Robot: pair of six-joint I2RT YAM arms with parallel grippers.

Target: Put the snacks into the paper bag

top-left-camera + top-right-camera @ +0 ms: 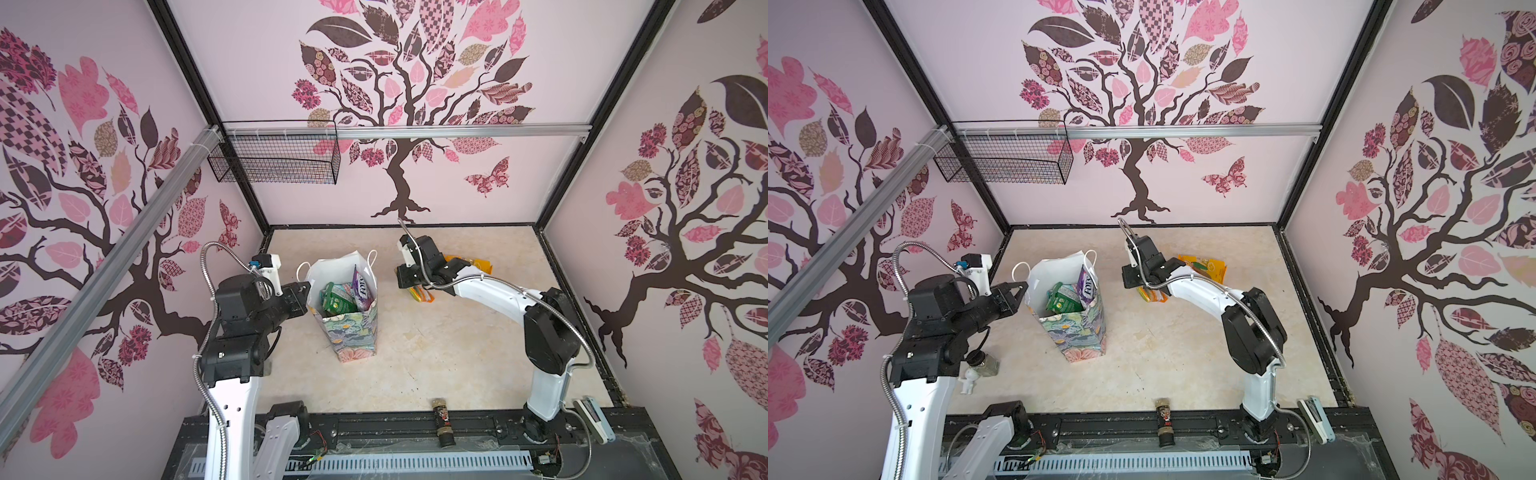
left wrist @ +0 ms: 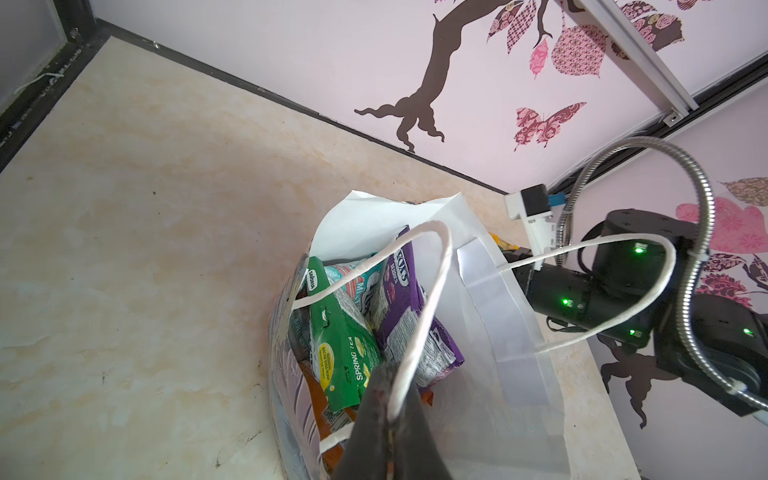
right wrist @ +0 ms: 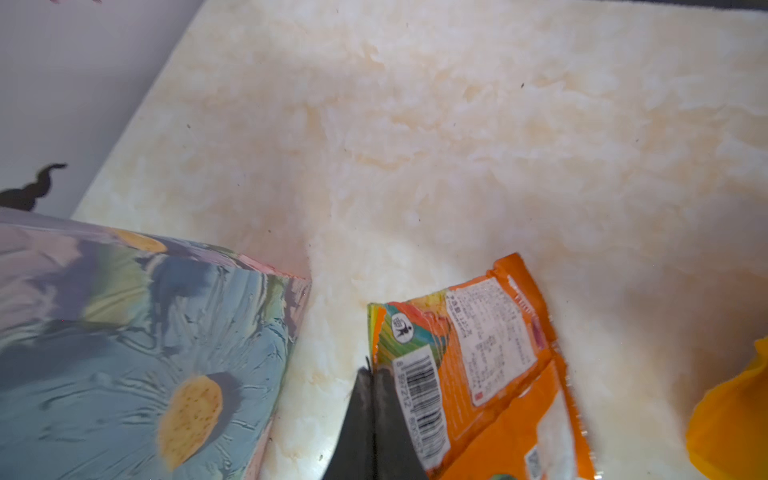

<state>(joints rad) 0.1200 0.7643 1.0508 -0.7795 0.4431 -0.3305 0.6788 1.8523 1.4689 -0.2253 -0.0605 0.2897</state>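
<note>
The orange snack will lie on the floor (image 1: 414,312) between the paper bag and yellow-orange snack once my right gripper releases it.
The paper bag (image 1: 358,334) (image 1: 1077,334) stands upright left of the floor's middle, floral outside and white inside (image 2: 513,332). A green snack (image 1: 337,302) (image 2: 345,332) and a purple FOX'S snack (image 1: 362,291) (image 2: 405,299) show among several packets in it. My left gripper (image 1: 305,287) (image 2: 392,386) is at the bag's left rim, shut on its white cord handle (image 2: 432,282). My right gripper (image 1: 409,286) (image 3: 372,374) is just right of the bag (image 3: 124,332), shut on the edge of an orange snack (image 1: 423,295) (image 3: 478,353). A yellow-orange snack (image 1: 478,264) (image 3: 731,415) lies behind the right arm.
A small dark bottle (image 1: 441,419) lies at the floor's front edge. A black wire mesh basket (image 1: 274,160) hangs on the back-left rail. A white and teal device (image 1: 594,419) sits at the front right by the right arm's base. Walls close in on three sides.
</note>
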